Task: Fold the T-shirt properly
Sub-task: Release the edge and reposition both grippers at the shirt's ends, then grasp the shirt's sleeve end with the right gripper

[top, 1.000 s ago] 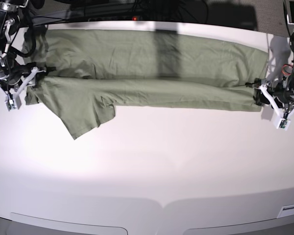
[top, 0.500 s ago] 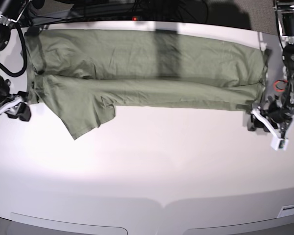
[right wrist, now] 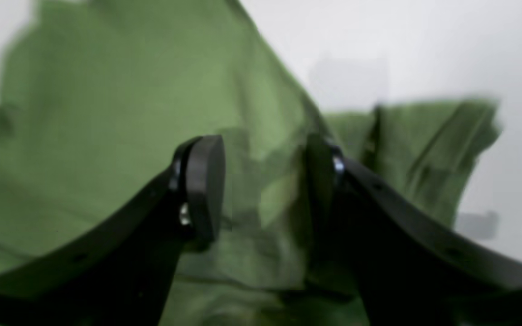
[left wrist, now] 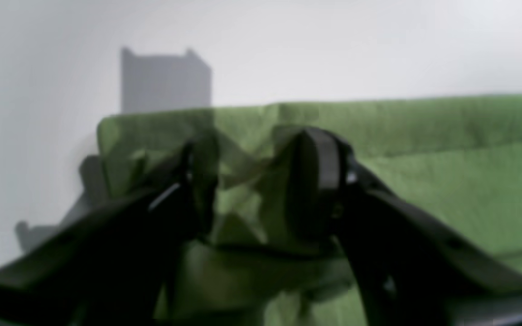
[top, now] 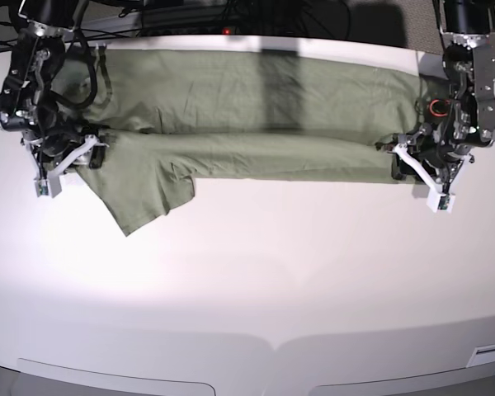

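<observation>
The robot's right gripper should close on the sleeve's outer edge [top: 107, 207], slightly behind its front corner, where the T-shirt sticks out toward the front.
The sage-green T-shirt [top: 256, 107] lies flat along the far part of the white table [top: 247, 280], folded lengthwise, and one sleeve [top: 144, 198] sticks out toward the front on the left. My left gripper [top: 406, 165] is at the shirt's right end. In the left wrist view its jaws [left wrist: 258, 181] stand apart over a bunched fold of the T-shirt [left wrist: 447, 181]. My right gripper [top: 81, 157] is at the shirt's left end. There too, the jaws [right wrist: 265, 181] stand apart with the T-shirt [right wrist: 84, 136] between and below them.
Dark cables and equipment [top: 231, 12] run behind the table's far edge. Both arm bases [top: 470, 33] stand at the far corners. White bare tabletop stretches in front of the shirt to the near edge.
Both arms, which had drawn off the cloth toward the front, have swung back inward onto the shirt's two ends. The left gripper's jaws have narrowed somewhat.
</observation>
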